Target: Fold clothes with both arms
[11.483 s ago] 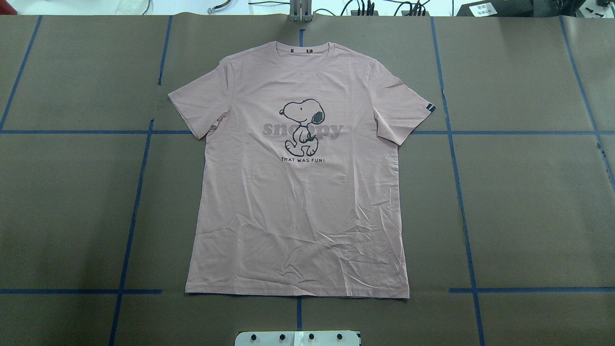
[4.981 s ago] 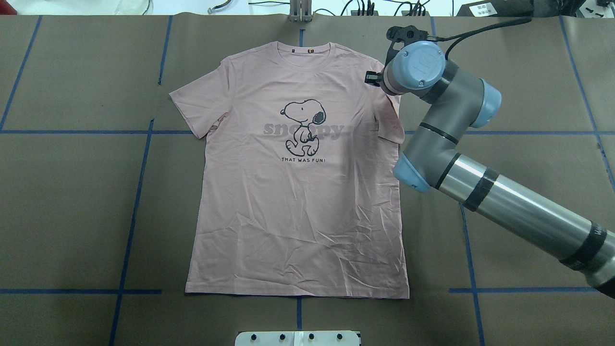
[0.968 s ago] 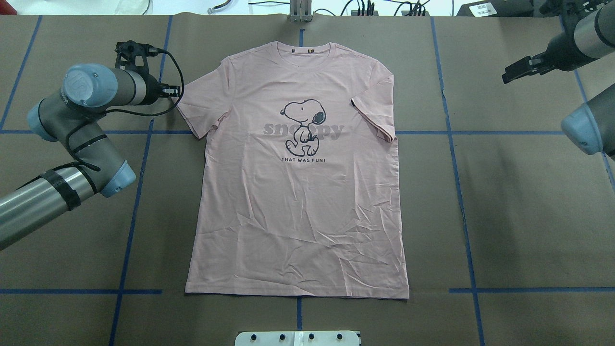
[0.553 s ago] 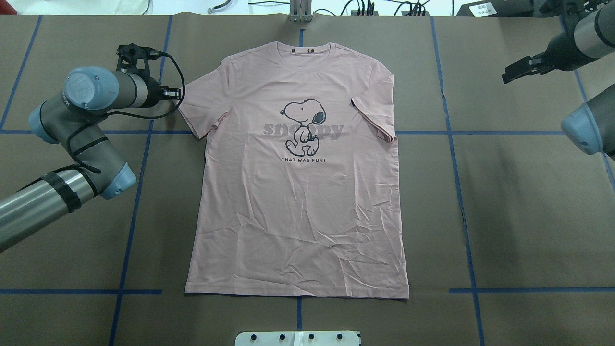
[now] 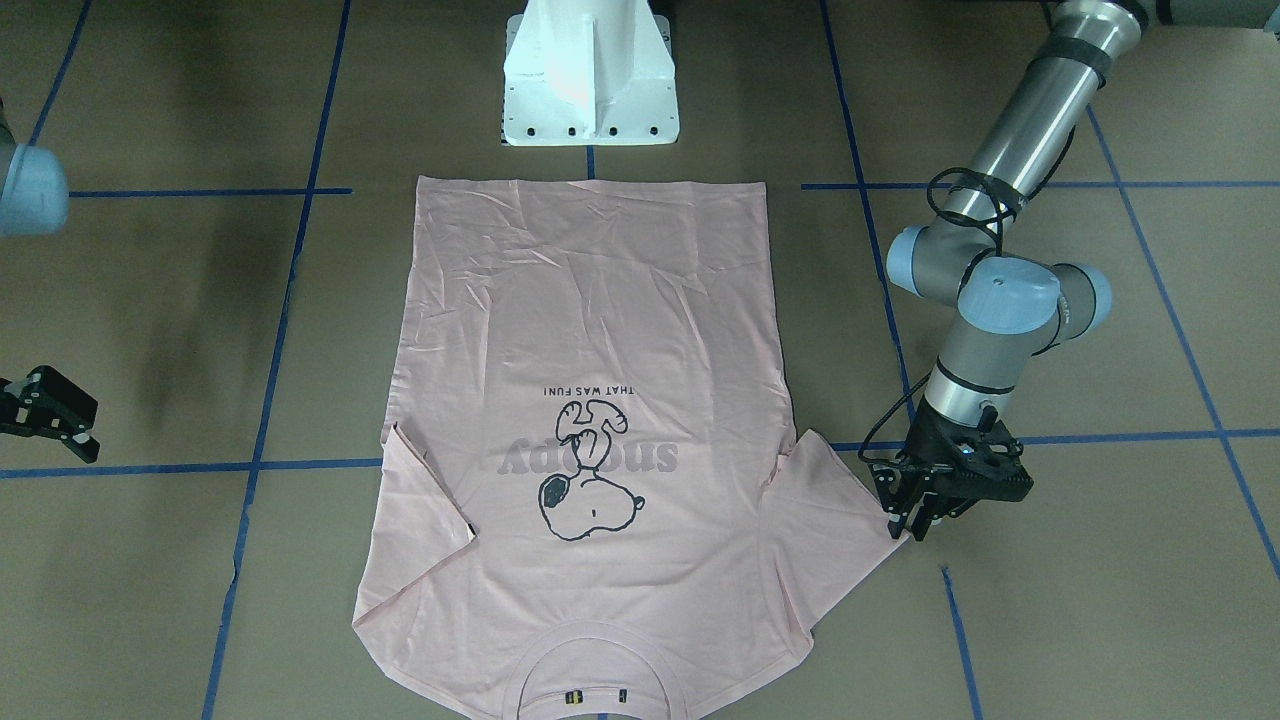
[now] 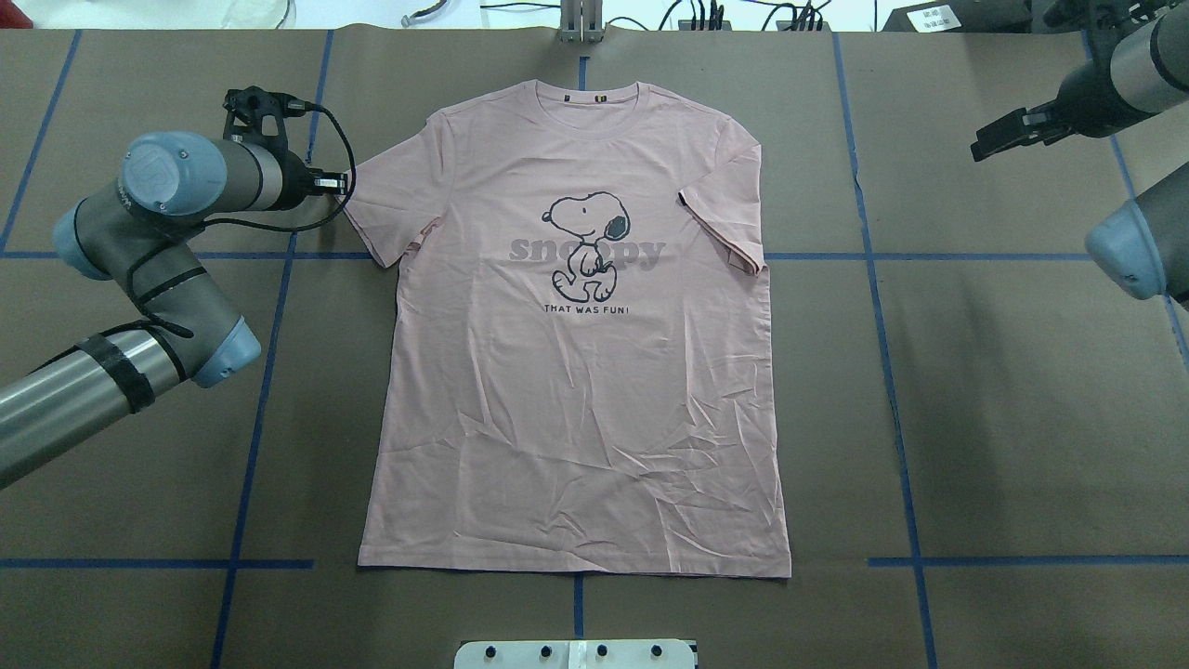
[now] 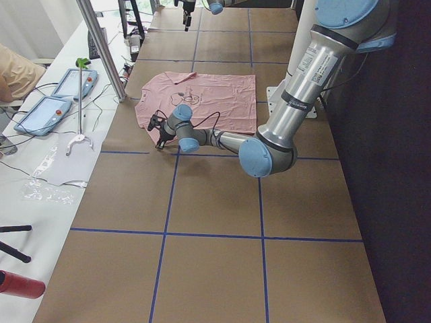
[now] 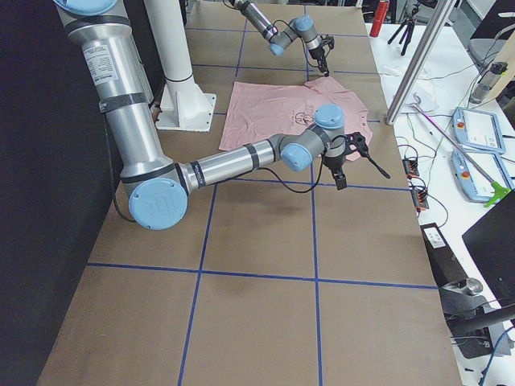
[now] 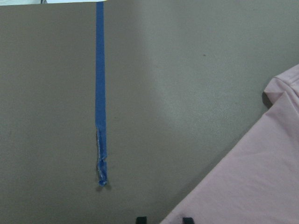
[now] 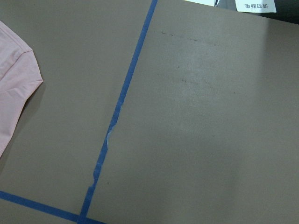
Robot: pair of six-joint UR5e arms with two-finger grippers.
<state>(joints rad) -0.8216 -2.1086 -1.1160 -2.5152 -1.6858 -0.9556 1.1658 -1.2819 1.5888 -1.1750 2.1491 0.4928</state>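
I will let go of the tip of the spread-out sleeve, now between the open fingertips, with my left gripper on the T-shirt's chest [image 5: 719, 539], between the dog print and the seam of the sleeve.
The pale pink T-shirt [image 6: 576, 390] lies flat and print up, collar at the table's far edge. Its right sleeve [image 6: 725, 223] is folded inward over the chest, and its left sleeve [image 6: 385, 200] is spread out. My left gripper [image 6: 342, 183] is low at that sleeve's outer tip [image 5: 885, 535]. In the left wrist view its fingertips [image 9: 187, 219] stand slightly apart, open, with the sleeve's edge [image 9: 252, 177] between them. My right gripper [image 6: 977, 149] hangs open and empty, far off the shirt's right side [image 5: 85, 430].
Brown paper with blue tape lines [image 6: 873, 307] covers the table. The white pedestal [image 5: 590, 70] stands at the hem side. A side bench with tablets [image 7: 67, 84], cables and a metal post [image 7: 101, 47] lies beyond the collar side, where a person's sleeve [image 7: 10, 74] shows.
The right arm folded the right sleeve inward, then withdrew to the far right. The left arm came in and over the last second edged its gripper onto the left sleeve's tip.
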